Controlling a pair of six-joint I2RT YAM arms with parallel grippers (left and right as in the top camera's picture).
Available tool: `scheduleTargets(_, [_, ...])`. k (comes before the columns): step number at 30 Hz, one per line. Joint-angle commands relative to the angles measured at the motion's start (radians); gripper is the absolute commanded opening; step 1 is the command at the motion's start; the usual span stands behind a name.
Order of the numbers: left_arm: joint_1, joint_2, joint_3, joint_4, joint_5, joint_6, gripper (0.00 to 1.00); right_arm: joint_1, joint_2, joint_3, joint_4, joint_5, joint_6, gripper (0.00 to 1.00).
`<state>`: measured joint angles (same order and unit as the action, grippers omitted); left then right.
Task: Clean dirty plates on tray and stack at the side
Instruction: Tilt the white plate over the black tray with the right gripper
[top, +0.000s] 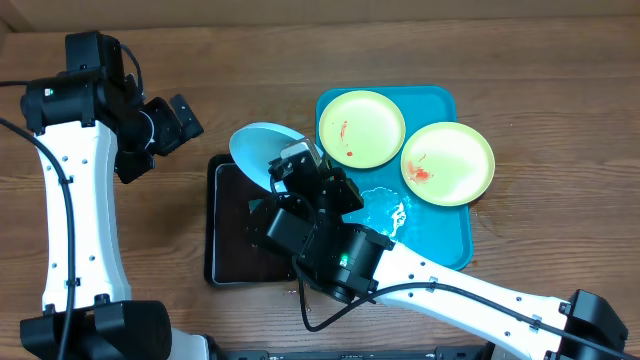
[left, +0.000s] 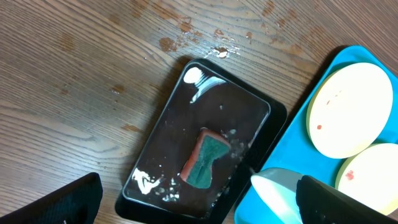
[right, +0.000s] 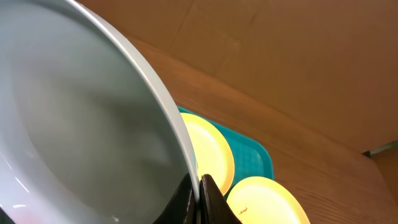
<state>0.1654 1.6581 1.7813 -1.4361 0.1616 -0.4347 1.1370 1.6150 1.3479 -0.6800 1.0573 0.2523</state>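
Note:
Next, my right gripper sets the whitish plate free on the wooden table (top: 536, 183), beside the yellow-green plate that hangs over the edge of the turquoise tray.
Two pale yellow-green plates with red smears lie on the turquoise tray (top: 445, 235): one (top: 361, 128) at its far left, one (top: 448, 163) over its right edge. They also show in the left wrist view (left: 351, 109) (left: 370, 168) and the right wrist view (right: 208, 149) (right: 267, 202). My right gripper (top: 293, 160) (right: 199, 186) is shut on the rim of a third plate (top: 260, 148) (right: 81, 124) (left: 277, 186), which looks pale whitish here. It holds that plate tilted above the gap between the two trays. My left gripper (top: 180, 118) (left: 199, 208) is open and empty, above the table to the far left.
A black tray (top: 215, 235) (left: 168, 112) lies left of the turquoise tray. It holds foam and a red-and-green sponge (left: 204, 158), which the right arm hides in the overhead view. A wet foamy patch (top: 385, 210) sits on the turquoise tray's near half.

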Motion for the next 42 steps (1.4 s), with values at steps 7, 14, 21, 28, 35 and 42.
scheduleTargets(7, [0.003, -0.003, 0.019, 0.003, 0.012, 0.012, 1.00, 0.008, 0.057, 0.013, 0.014, 0.020, -0.045, 0.04])
scheduleTargets(14, [0.003, -0.003, 0.019, 0.003, 0.012, 0.012, 1.00, 0.029, 0.065, 0.013, 0.021, 0.019, -0.045, 0.04])
scheduleTargets(21, [0.003, -0.003, 0.019, 0.003, 0.012, 0.012, 1.00, 0.030, 0.065, 0.013, 0.021, 0.020, -0.044, 0.04])
scheduleTargets(28, [0.003, -0.003, 0.019, 0.003, 0.012, 0.012, 1.00, 0.027, 0.065, 0.013, 0.026, 0.038, -0.044, 0.04])
scheduleTargets(35, [0.003, -0.003, 0.019, 0.003, 0.012, 0.012, 1.00, 0.013, 0.065, 0.013, 0.039, 0.050, -0.096, 0.04])
scheduleTargets(42, [0.003, -0.003, 0.019, 0.003, 0.012, 0.012, 1.00, 0.016, 0.065, 0.013, 0.064, 0.019, -0.096, 0.04])
